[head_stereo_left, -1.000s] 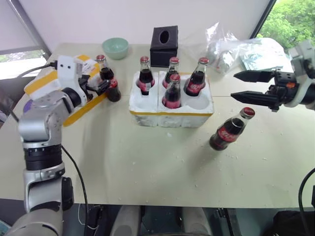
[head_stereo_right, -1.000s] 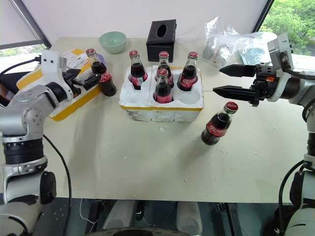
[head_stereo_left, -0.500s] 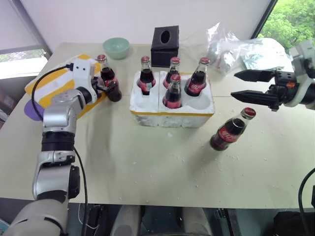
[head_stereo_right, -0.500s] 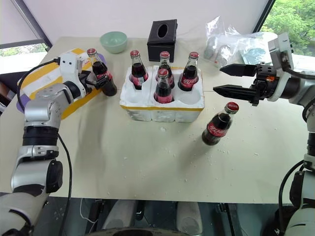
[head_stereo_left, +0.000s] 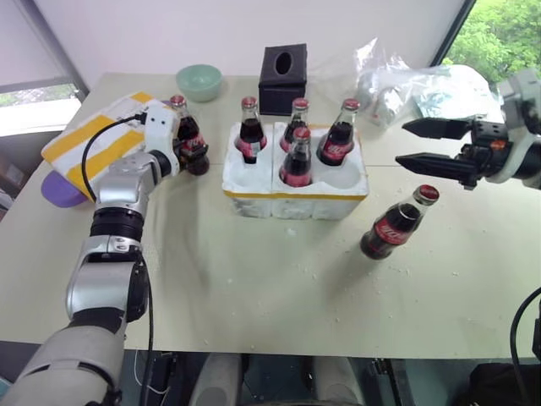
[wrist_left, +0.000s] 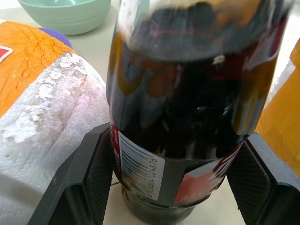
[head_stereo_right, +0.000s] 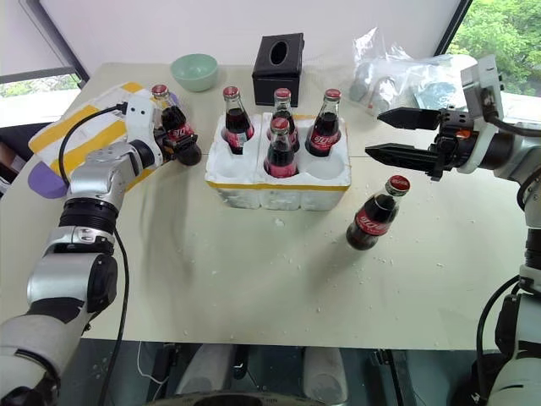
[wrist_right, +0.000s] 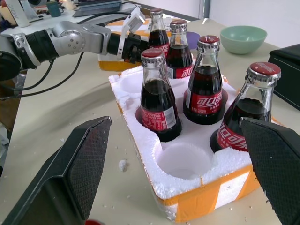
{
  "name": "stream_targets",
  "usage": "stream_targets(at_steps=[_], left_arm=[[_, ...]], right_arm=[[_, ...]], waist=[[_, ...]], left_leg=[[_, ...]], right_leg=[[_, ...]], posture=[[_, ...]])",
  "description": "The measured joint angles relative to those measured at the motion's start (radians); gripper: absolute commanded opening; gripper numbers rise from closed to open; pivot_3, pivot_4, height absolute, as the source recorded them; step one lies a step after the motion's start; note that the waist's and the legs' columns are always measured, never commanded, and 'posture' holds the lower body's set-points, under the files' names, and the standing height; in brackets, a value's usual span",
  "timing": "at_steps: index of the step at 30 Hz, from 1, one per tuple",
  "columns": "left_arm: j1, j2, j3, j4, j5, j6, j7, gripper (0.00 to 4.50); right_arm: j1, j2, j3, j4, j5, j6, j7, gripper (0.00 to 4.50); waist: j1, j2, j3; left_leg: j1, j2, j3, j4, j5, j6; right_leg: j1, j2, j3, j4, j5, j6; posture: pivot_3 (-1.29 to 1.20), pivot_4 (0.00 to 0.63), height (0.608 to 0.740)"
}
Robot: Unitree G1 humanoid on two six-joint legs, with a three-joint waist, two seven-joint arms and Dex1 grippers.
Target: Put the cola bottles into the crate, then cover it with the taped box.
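Next, my left gripper releases the cola bottle in the crate's empty front corner hole (head_stereo_left: 250, 173) closest to the taped box.
The white foam crate (head_stereo_left: 294, 196) with a yellow rim band sits mid-table and holds several cola bottles (head_stereo_left: 297, 159); its front corner wells (wrist_right: 184, 161) are empty. Left of it another cola bottle (head_stereo_left: 188, 139) stands on the table against the taped box (head_stereo_left: 95, 145). My left gripper (head_stereo_left: 189, 153) is shut on this bottle, and in the left wrist view its fingers (wrist_left: 96, 176) press the glass (wrist_left: 187, 103) on both sides. A lone cola bottle (head_stereo_left: 393, 224) stands right of the crate. My right gripper (head_stereo_left: 402, 144) hangs open above that bottle.
A black tissue box (head_stereo_left: 281, 79) and a green bowl (head_stereo_left: 199, 82) stand behind the crate. Clear plastic bags (head_stereo_left: 406, 85) lie at the back right. A purple object (head_stereo_left: 57, 188) pokes out beside the taped box. Foam crumbs dot the table.
My left arm moved right beside the taped box, and its fingers closed in on the bottle there. The right arm and the other bottles stayed put.
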State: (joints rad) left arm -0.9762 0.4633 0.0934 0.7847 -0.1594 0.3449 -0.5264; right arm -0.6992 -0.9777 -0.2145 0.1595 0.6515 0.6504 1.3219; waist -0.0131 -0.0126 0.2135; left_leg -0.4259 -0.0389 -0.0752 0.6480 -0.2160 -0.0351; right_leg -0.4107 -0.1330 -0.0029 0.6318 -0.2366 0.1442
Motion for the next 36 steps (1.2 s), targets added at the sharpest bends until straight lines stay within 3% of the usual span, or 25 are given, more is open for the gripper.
stream_targets(at_steps=[9,17,21,27,36], left_arm=[[0.006,0.067,0.011,-0.096,-0.047,0.064,-0.11,2.78],[0.019,0.259,0.05,-0.587,-0.414,0.492,-0.515,2.78],[0.03,0.264,0.0,-0.701,-0.502,0.575,-0.614,2.78],[0.049,0.188,-0.122,-0.654,-0.415,0.489,-0.605,2.78],[-0.026,0.108,-0.128,-0.429,-0.32,0.34,-0.565,2.78]], right_arm=[[0.025,0.0,-0.001,-0.001,0.003,0.0,-0.012,4.5],[0.026,-0.005,-0.004,-0.005,0.004,0.001,-0.009,4.5],[0.031,-0.013,-0.018,-0.022,0.008,0.016,-0.02,4.5],[0.057,-0.012,-0.039,-0.075,0.032,0.043,-0.049,4.5],[0.092,-0.014,-0.07,-0.112,0.052,0.069,-0.079,4.5]], waist=[[-0.005,-0.001,0.001],[-0.002,-0.002,0.002],[-0.002,-0.001,0.002],[-0.005,-0.002,0.002],[-0.001,-0.002,0.002]], left_leg=[[-0.002,0.0,0.0,0.0,0.0,0.0],[-0.003,0.0,0.0,-0.001,0.0,0.0],[0.0,0.001,0.0,0.0,0.001,-0.001],[0.0,0.001,0.0,0.0,0.001,-0.001],[-0.001,0.001,0.0,0.0,0.001,-0.001]], right_leg=[[-0.002,0.0,0.0,0.001,0.0,0.0],[-0.003,0.0,0.0,0.0,0.0,0.0],[0.0,0.001,0.0,0.0,0.0,-0.001],[0.0,0.001,0.0,0.0,0.0,-0.001],[-0.001,0.001,0.0,0.0,0.0,-0.001]], posture=[[0.0,0.15,0.737],[0.0,0.15,0.737],[0.0,0.15,0.737],[0.0,0.15,0.737],[0.0,0.15,0.737]])
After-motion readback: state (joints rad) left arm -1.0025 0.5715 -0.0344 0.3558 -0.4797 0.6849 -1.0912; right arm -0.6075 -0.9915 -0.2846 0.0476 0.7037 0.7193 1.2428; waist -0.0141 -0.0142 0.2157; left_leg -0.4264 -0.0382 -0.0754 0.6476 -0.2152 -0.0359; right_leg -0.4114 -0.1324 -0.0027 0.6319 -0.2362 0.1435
